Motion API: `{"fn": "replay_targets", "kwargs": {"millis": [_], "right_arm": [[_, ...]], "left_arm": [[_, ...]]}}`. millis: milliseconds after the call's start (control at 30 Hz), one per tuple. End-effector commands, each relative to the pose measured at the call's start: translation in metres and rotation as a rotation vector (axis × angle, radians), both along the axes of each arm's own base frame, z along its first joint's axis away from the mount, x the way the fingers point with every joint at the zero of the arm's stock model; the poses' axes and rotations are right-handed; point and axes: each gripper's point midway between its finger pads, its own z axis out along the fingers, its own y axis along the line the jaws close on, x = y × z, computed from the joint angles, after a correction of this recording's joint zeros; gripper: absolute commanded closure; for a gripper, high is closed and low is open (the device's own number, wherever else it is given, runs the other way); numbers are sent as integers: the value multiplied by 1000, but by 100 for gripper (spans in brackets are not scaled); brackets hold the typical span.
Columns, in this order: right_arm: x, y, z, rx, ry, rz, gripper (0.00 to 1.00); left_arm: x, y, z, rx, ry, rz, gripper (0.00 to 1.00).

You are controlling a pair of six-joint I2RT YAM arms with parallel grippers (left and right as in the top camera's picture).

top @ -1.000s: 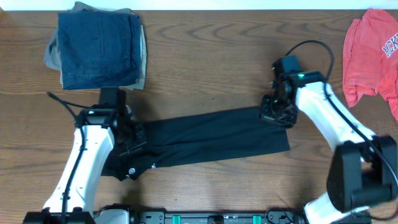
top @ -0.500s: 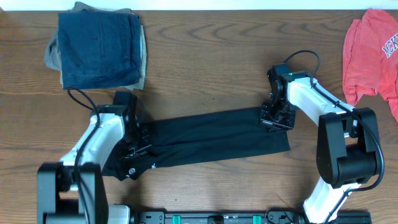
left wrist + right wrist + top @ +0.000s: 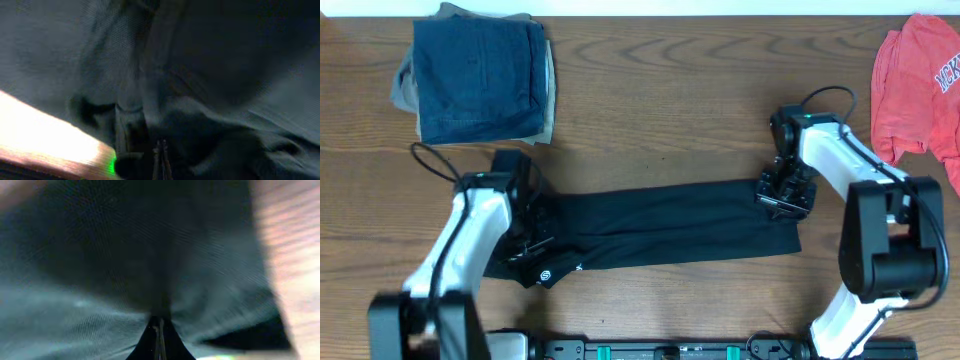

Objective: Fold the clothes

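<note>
My right gripper pinches inward of the black garment's end; next I open, take the garment's end edge (image 3: 798, 236) and fold it toward the middle.
The clothes are one long black garment (image 3: 660, 225) lying in a band across the middle of the wooden table, with a small white round logo (image 3: 546, 272) near its left end. My left gripper (image 3: 532, 240) is shut on the bunched left end. In the left wrist view the black fabric (image 3: 210, 75) fills the frame and the closed gripper (image 3: 160, 146) pinches it. My right gripper (image 3: 782, 195) is shut on the garment a little inward of its right end. In the right wrist view the cloth (image 3: 125, 270) pulls into a taut peak at the closed gripper (image 3: 160, 325).
A folded dark-blue denim and tan pile (image 3: 480, 75) sits at the back left. A coral-red shirt (image 3: 920, 85) lies at the back right edge. The arms' base rail (image 3: 670, 350) runs along the table's front edge.
My right gripper has shifted to the right with the garment, so the garment's right end lies farther right. The left end with the logo slid a little to the right.
</note>
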Motion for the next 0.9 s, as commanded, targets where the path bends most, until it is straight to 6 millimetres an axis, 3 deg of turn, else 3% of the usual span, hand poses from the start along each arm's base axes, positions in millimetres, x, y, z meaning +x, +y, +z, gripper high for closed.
{"fn": "replay_targets", "kwargs": {"millis": [0,33,67,100,200,300,433,633,867], "right_arm": [[16,-15,41,-22,-160,-11,82],[18,-19,50,-21,-194,-21,62],[20,-23,57,-20,-220,-29,41],[21,-28,64,-21,-247,-41,28],[20,-48,77,-27,-286,-77,9],[17,-69,78,-33,-283,-95,5],[14,-92,69,0,-283,-127,2],[19,-65,54,242,-350,-46,2],[0,-54,20,286,-325,-36,1]], "left_arm": [[8,4,23,18,-108,19,94],[7,4,28,18,-129,19,93],[7,4,32,18,-145,19,84],[7,4,35,19,-159,19,72],[7,4,41,18,-188,20,46],[7,4,41,18,-188,20,34],[7,4,41,18,-186,20,28],[8,4,41,18,-190,20,26],[8,4,41,18,-190,20,21]]}}
